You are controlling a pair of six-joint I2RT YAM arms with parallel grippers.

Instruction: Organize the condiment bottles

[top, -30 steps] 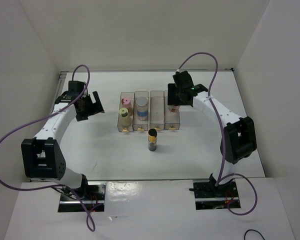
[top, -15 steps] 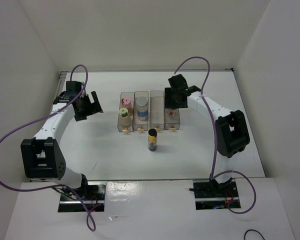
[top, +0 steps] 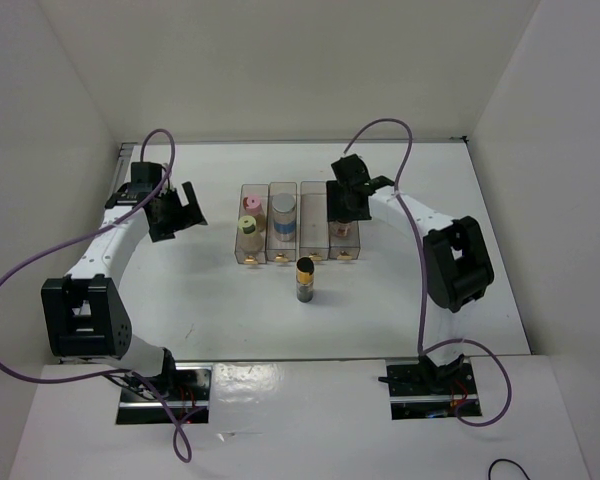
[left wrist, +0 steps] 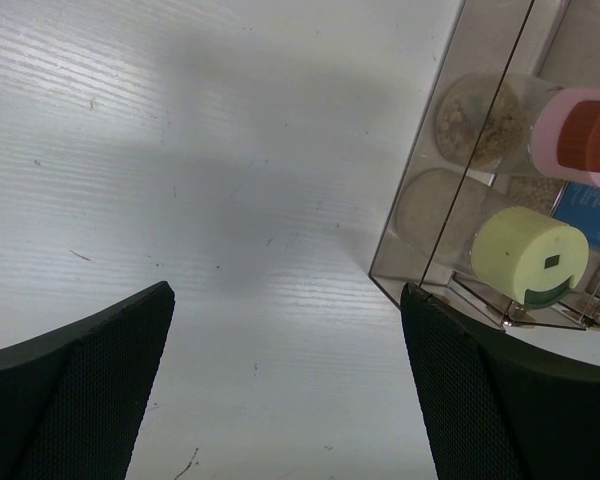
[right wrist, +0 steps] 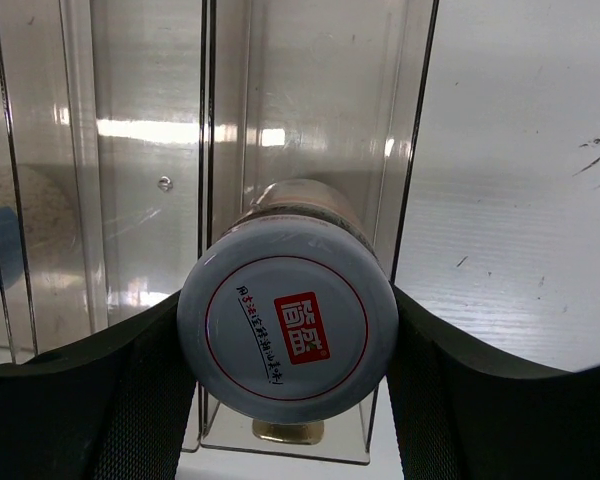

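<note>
The robot's right gripper will release the lavender-grey-capped jar, which is now inside that bin, in the end bin (top: 337,235) (right wrist: 302,245) next to the empty bin, toward the gold latch of the end bin.
Four clear bins (top: 314,250) stand in a row at mid-table. The leftmost holds a pink-capped jar (top: 250,204) (left wrist: 580,135) and a yellow-green-capped jar (top: 248,223) (left wrist: 528,253). In the second bin stands a grey-white-capped jar (top: 283,208) with a blue label. My right gripper (top: 344,203) (right wrist: 285,300) is shut on a lavender-grey-capped jar (right wrist: 286,322), which is in the rightmost bin (right wrist: 310,120). A dark jar with a black-gold top (top: 305,277) stands on the table in front of the bins. My left gripper (top: 180,210) (left wrist: 285,295) is open left of the bins, holding nothing.
The third bin (top: 314,215) has nothing in it. White walls close the table at the back and both sides. Purple cables (top: 400,130) loop above both arms.
The right arm has lowered its jar into the rightmost bin. The left arm has not moved.
</note>
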